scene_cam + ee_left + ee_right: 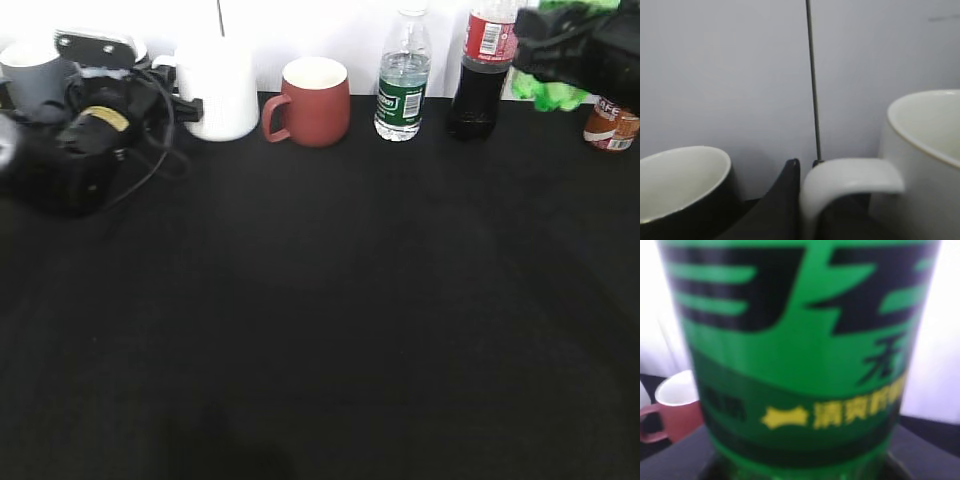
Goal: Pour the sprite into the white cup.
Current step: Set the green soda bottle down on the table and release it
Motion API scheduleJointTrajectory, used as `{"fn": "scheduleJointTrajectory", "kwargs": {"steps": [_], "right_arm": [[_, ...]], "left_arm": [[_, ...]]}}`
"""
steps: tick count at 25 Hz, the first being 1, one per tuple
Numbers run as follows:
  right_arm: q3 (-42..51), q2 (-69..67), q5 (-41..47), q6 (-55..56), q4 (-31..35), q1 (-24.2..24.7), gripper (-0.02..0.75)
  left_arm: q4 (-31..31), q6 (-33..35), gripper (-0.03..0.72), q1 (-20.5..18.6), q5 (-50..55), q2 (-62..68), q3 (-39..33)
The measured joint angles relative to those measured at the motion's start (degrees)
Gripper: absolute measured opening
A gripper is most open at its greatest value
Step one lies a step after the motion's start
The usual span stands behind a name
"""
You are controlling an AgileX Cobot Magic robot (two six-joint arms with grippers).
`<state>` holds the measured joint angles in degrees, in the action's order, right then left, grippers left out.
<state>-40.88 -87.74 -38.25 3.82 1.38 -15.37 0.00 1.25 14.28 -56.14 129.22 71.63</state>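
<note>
The robot's right gripper should release the sprite on the table (534,146), between the cola bottle and the orange-labelled item.
The white cup (222,88) stands at the back left. In the left wrist view its body (927,165) is at the right and its loop handle (852,175) sits between my left gripper's (805,163) black fingers. My left gripper (192,108) is closed on that handle. The sprite (800,365) fills the right wrist view, with a green label and dark lettering. In the exterior view only green bits of the sprite (552,93) show at the back right, behind my right gripper (548,48), which is closed round it. Its fingers are blurred at the bottom of the wrist view.
A grey mug (35,72) stands left of the white cup and also shows in the left wrist view (685,200). Along the back stand a brick-red mug (312,102), a small water bottle (402,85) and a cola bottle (480,75). An orange-labelled item (610,126) lies far right.
</note>
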Motion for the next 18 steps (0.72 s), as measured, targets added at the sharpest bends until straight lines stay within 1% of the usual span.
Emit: {"fn": "scheduleJointTrajectory", "kwargs": {"steps": [3, 5, 8, 9, 11, 12, 13, 14, 16, 18], "right_arm": [[0.0, -2.9, -0.4, 0.0, 0.3, 0.0, 0.378], [0.0, -3.0, -2.4, 0.0, 0.4, 0.0, 0.378], [0.0, -3.0, -3.3, 0.0, 0.4, 0.0, 0.378], [0.0, -3.0, -3.4, 0.0, 0.4, 0.0, 0.378], [0.0, -3.0, -3.6, 0.0, 0.4, 0.0, 0.378], [0.0, -3.0, -3.7, 0.0, 0.4, 0.0, 0.378], [0.0, -3.0, -3.8, -0.1, 0.4, 0.0, 0.378], [0.0, -3.0, -3.8, -0.2, 0.4, 0.0, 0.378], [0.0, -3.0, -3.8, -0.4, 1.0, 0.0, 0.378], [0.0, -3.0, -3.8, -1.4, 2.7, 0.0, 0.378]], "left_arm": [[-1.2, 0.0, 0.039, 0.0, 2.3, 5.2, 7.1], [-1.3, 0.0, 0.039, 0.0, 5.1, 7.8, 10.9], [-1.6, -0.5, 0.041, 0.0, 5.9, 9.9, 13.5], [-1.7, -0.8, 0.055, 0.0, 6.2, 9.9, 13.6], [-1.7, -1.3, 0.161, 0.0, 6.8, 9.9, 13.9], [-1.5, -1.3, 0.218, 0.1, 7.4, 9.9, 14.0], [-1.5, -1.3, 0.255, 0.3, 7.9, 9.9, 13.9], [-1.9, -1.3, 0.276, 0.5, 7.6, 9.6, 12.7], [-1.8, -1.3, 0.286, 0.9, 5.5, 6.8, 7.2], [-1.6, -1.3, 0.293, 1.0, 1.4, 3.6, 0.9]]}}
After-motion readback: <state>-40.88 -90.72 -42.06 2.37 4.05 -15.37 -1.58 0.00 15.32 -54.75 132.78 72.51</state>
